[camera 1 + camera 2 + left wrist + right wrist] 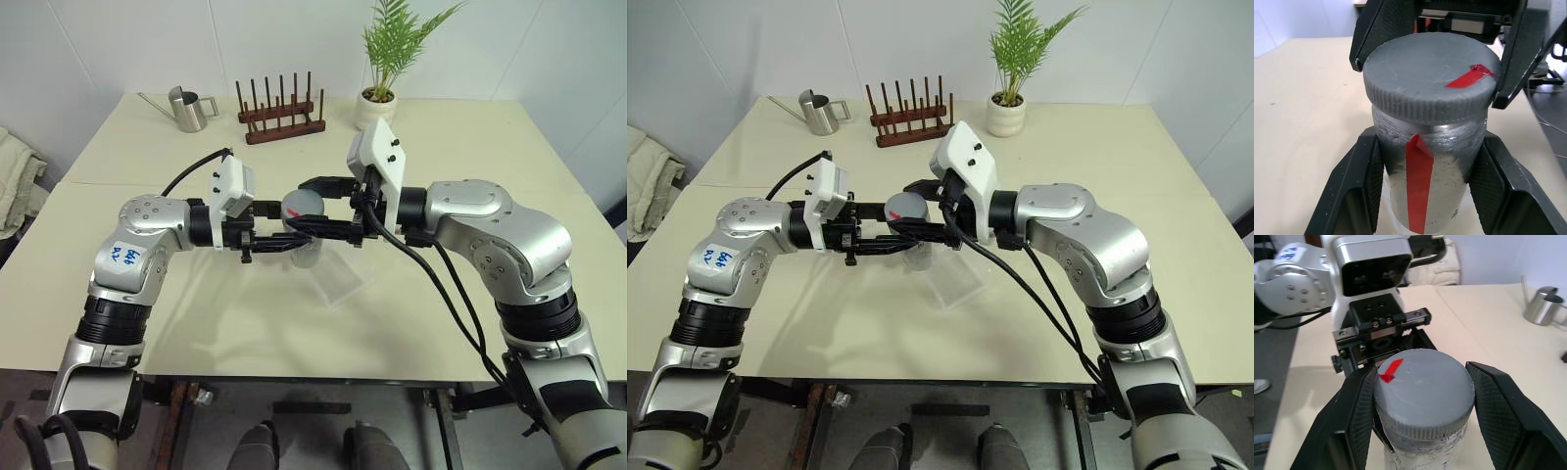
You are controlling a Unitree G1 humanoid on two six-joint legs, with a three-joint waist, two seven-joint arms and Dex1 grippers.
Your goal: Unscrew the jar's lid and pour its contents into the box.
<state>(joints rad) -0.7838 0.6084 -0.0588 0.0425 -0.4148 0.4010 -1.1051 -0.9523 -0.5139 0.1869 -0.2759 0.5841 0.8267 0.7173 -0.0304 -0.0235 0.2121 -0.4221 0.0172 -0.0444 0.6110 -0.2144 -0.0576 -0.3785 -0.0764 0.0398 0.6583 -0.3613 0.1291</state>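
My right gripper is going to put the grey lid down on the bare table [431, 267] beside the clear box, toward that gripper's side.
The silvery-grey jar [1422, 171] with a red strip down its side is held upright in the air above the table's middle. My left gripper [297, 242] is shut on the jar's body, a finger [1359, 181] pressed to each side. The grey lid [1422, 391] with a red mark sits on top of the jar. My right gripper [302, 207] reaches in from the opposite side and is shut on the lid's ribbed rim. The clear box [345, 281] lies on the table just below and slightly right of the jar. The contents are hidden inside the jar.
At the table's far edge stand a steel watering can [188, 108], a brown wooden peg rack [282, 116] and a white plant pot [377, 106]. A pale cloth [20, 176] lies off the table's left side. Black cables hang from both wrists.
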